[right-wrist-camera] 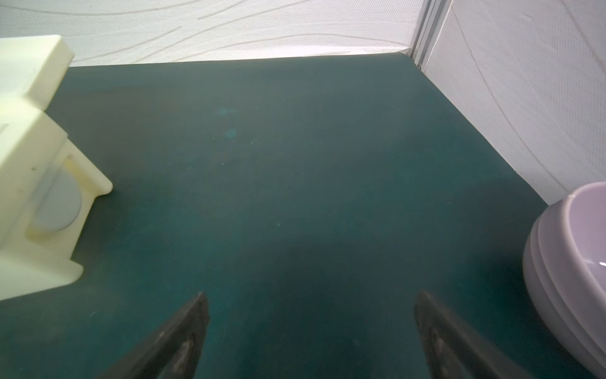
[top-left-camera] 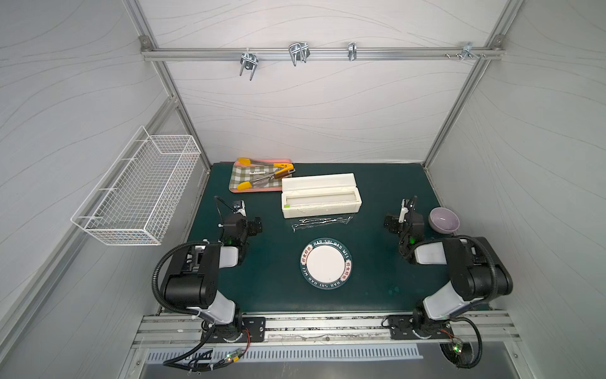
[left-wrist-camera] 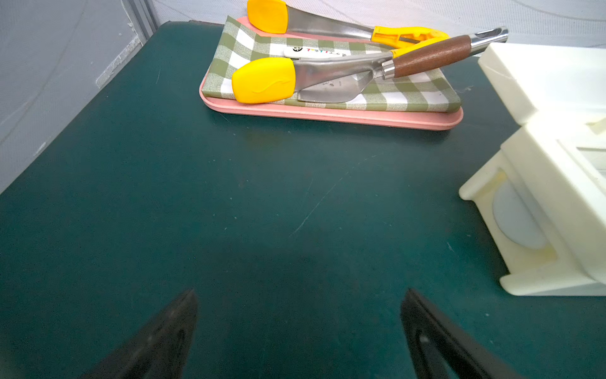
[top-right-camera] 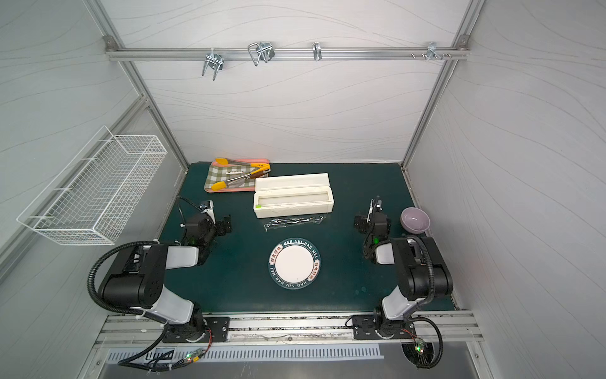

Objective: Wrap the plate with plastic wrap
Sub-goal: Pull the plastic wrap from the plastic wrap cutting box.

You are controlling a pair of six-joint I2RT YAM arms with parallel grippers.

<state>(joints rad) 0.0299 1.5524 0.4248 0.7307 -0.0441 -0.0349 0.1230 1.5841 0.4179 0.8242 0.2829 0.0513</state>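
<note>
Next, I close my left gripper on the plastic wrap's end [top-left-camera: 296, 225], in front of the green tab on the white dispenser box.
The plate [top-left-camera: 326, 264] [top-right-camera: 295, 262], white in the centre with a dark green lettered rim, lies bare on the green mat toward the front. Beyond it a crinkled strip of plastic wrap [top-left-camera: 321, 222] [top-right-camera: 293, 221] lies on the mat, just in front of the open white dispenser box [top-left-camera: 319, 197] [top-right-camera: 293, 197]. My left gripper [top-left-camera: 254, 223] [top-right-camera: 225, 224] [left-wrist-camera: 300, 295] hovers left of the wrap, open and empty. My right gripper [top-left-camera: 392, 223] [top-right-camera: 359, 223] [right-wrist-camera: 311, 297] hovers right of it, open and empty too. Neither wrist view shows the plate or the wrap.
A pink tray [top-left-camera: 259, 189] [left-wrist-camera: 328, 115] with a checked cloth, yellow tongs and a knife sits at the back left. A purple bowl [top-left-camera: 444, 220] [right-wrist-camera: 570, 272] stands by the right wall, close to my right arm. A wire basket [top-left-camera: 137, 190] hangs on the left wall.
</note>
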